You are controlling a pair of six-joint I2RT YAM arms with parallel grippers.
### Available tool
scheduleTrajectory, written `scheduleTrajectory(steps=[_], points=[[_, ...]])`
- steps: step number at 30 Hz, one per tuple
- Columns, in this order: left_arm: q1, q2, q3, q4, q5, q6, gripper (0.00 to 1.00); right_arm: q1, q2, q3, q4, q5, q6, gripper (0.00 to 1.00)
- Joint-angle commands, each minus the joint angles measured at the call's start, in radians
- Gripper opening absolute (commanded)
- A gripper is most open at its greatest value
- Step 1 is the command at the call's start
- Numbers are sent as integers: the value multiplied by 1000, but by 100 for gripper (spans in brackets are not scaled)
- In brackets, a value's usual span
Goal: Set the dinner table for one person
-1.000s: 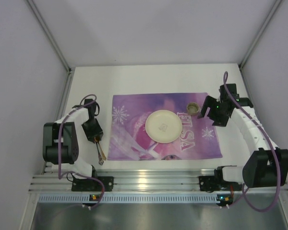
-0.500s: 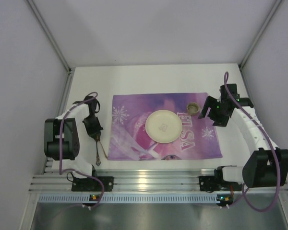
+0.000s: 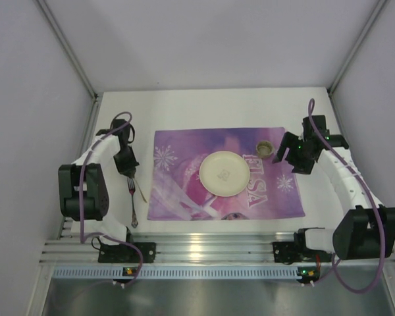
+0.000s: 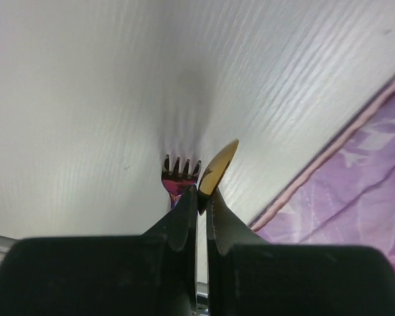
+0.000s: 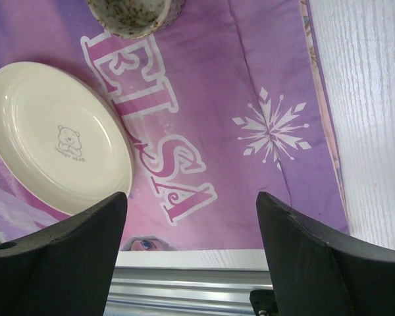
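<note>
The thin gold utensil, now held over the white dinner table, will be let go by my left gripper on the purple placemat [image 3: 272, 182] between the ELSA lettering and the snowflake.
My left gripper [image 3: 128, 170] [image 4: 201, 192] hangs over the white dinner table [image 3: 204, 108], just left of the purple placemat [image 3: 184, 151]. Its jaws are shut on a thin gold piece of cutlery [image 4: 220, 166] [image 3: 139, 191], whose tip sticks out past the fingertips. A fork [image 3: 131, 204] [image 4: 179, 172] lies flat on the table under it. My right gripper [image 3: 291, 158] [image 5: 191, 197] is open above the placemat's right part [image 5: 250, 85], with nothing between its fingers. A cream plate [image 3: 224, 173] [image 5: 59, 138] sits mid-mat, and a small speckled cup [image 3: 265, 147] [image 5: 128, 13] stands beyond it.
A ribbed aluminium rail [image 3: 204, 247] [image 5: 184, 289] runs along the near table edge. Grey walls with metal posts close in the left, right and far sides. Bare white tabletop [image 4: 85, 85] lies left of and beyond the mat.
My left gripper has shut on the gold cutlery and drawn away from the rail; the fork now lies uncovered. The right arm has hardly moved.
</note>
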State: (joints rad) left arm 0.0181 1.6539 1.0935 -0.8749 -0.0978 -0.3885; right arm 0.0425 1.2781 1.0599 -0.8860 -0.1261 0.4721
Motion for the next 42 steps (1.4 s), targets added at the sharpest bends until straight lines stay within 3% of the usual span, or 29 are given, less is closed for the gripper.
scheduleTrajectory(steps=[1, 4, 5, 6, 8, 9, 13, 18, 25, 30, 36, 42], points=[[0, -78, 121, -18, -54, 54, 0, -15, -43, 14, -27, 5, 5, 80], [-1, -118, 189, -32, -54, 85, 0, -13, -57, 20, -39, 8, 2, 82], [-6, -152, 192, 28, 71, 118, 0, -13, -72, 20, -47, 11, 0, 89], [-6, -152, 192, 28, 72, 119, 0, -13, -77, 20, -47, 11, 0, 89], [-45, -186, 164, 115, 223, 131, 0, -13, -89, 14, -53, 22, -4, 99], [-67, -193, 157, 137, 249, 123, 0, -13, -98, 12, -59, 23, -7, 100], [-266, -186, 176, 244, 306, 41, 0, -15, -125, 14, -90, 34, -23, 100], [-498, -88, 215, 489, 395, -189, 0, -16, -180, 38, -149, 62, -20, 100], [-773, 168, 354, 770, 406, -403, 0, -20, -237, 167, -287, -18, 30, 100], [-901, 365, 517, 784, 368, -464, 0, -20, -269, 247, -390, 6, 4, 100], [-948, 495, 582, 803, 307, -549, 0, -20, -324, 224, -447, 34, -24, 100], [-975, 546, 586, 795, 253, -510, 0, -7, -342, 198, -455, 33, -32, 100]])
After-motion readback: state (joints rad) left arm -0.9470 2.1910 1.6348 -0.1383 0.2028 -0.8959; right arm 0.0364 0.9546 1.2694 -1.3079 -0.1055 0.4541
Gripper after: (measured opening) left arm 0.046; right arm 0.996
